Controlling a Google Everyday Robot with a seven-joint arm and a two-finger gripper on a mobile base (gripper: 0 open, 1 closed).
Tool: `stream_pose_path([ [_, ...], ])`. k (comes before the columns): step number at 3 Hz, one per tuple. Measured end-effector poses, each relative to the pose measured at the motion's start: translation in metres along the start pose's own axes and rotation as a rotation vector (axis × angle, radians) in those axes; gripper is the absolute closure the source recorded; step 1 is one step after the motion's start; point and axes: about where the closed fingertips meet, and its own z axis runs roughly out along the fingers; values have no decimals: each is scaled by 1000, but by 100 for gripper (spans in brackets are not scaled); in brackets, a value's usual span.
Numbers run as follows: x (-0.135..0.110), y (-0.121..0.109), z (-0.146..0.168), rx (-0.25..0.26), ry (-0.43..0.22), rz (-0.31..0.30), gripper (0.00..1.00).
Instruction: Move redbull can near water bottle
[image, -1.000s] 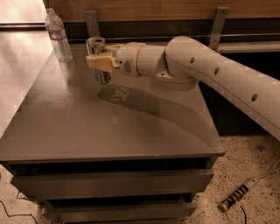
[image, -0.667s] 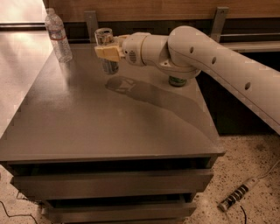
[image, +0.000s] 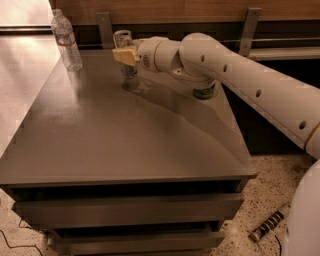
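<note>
The metal bracket nearest the water bottle marks the spot. Next, my gripper sets the redbull can, now upright at the table's back middle, down on the table (image: 109, 72) in front of that bracket.
The redbull can (image: 123, 42) is a slim silvery can at the back middle of the grey table (image: 115, 135). My gripper (image: 126, 55), with tan fingers, is shut around the can's middle and holds it upright. I cannot tell whether the can's base touches the table. The water bottle (image: 66, 41) is clear with a white cap and stands at the table's back left corner, about a hand's width to the left of the can. My white arm reaches in from the right.
A shorter green can (image: 204, 92) stands at the back right of the table, partly hidden behind my arm. A wooden wall with metal brackets (image: 105, 27) runs behind the table. A dark striped object (image: 268, 226) lies on the floor at the lower right.
My gripper has moved a little to the right and toward the back of the table with the redbull can in it. The water bottle has not moved.
</note>
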Motion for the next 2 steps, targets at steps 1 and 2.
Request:
stream_pose_path([
  [1,-2,-11,30,76,-78,32,100],
  [2,-6,-17,50,82,-119,36,100],
])
